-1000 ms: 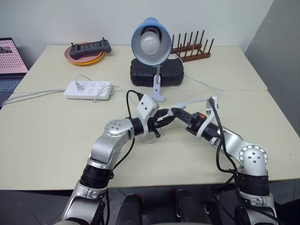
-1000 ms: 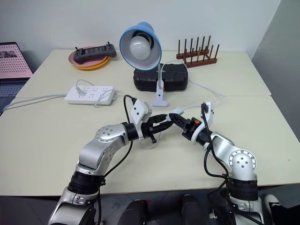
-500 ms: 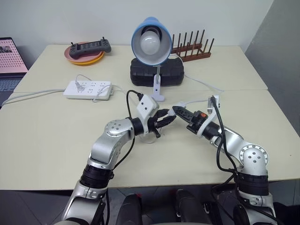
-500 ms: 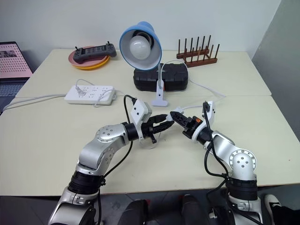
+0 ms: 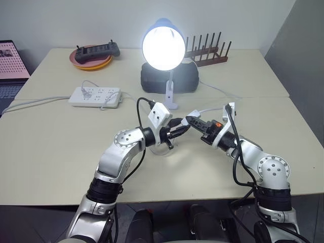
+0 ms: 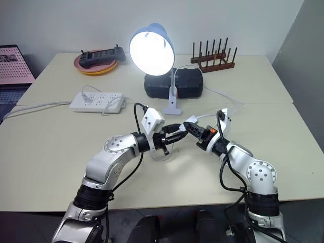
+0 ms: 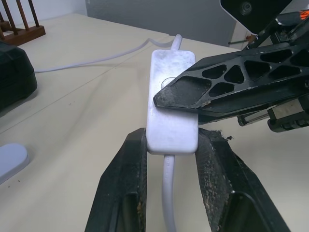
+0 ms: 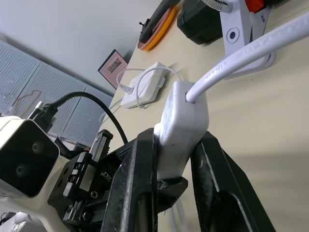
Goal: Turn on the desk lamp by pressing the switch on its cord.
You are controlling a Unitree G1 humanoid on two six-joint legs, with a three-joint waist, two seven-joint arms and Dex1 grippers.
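Observation:
My left gripper holds the white switch. It will let go of it on the bare table (image 5: 179, 130) just in front of the lamp's white clip base.
The desk lamp (image 5: 163, 45) stands at the table's middle back on its white clip base (image 5: 171, 98), its bulb glowing bright in the blue shade. The small white switch (image 7: 171, 111) is held above the table in front of it. My left gripper (image 7: 171, 145) is shut on the switch's lower end, its fingers on the two sides. My right gripper (image 8: 176, 140) comes from the opposite side and is shut across the same switch (image 8: 186, 121), one of its fingers (image 7: 193, 89) pressed on the rocker face. The thin white cord (image 8: 241, 53) runs from the switch toward the lamp.
A white power strip (image 5: 96, 96) lies at the left with plugs in it. A black case (image 5: 182, 81) sits behind the lamp's base, a wooden peg rack (image 5: 207, 53) at the back right. Plates with a controller (image 5: 93, 55) are at the back left, and a laptop (image 5: 10, 66) at the far left.
The lamp has lit up. My right gripper's fingers have closed onto the switch; both arms stayed where they were.

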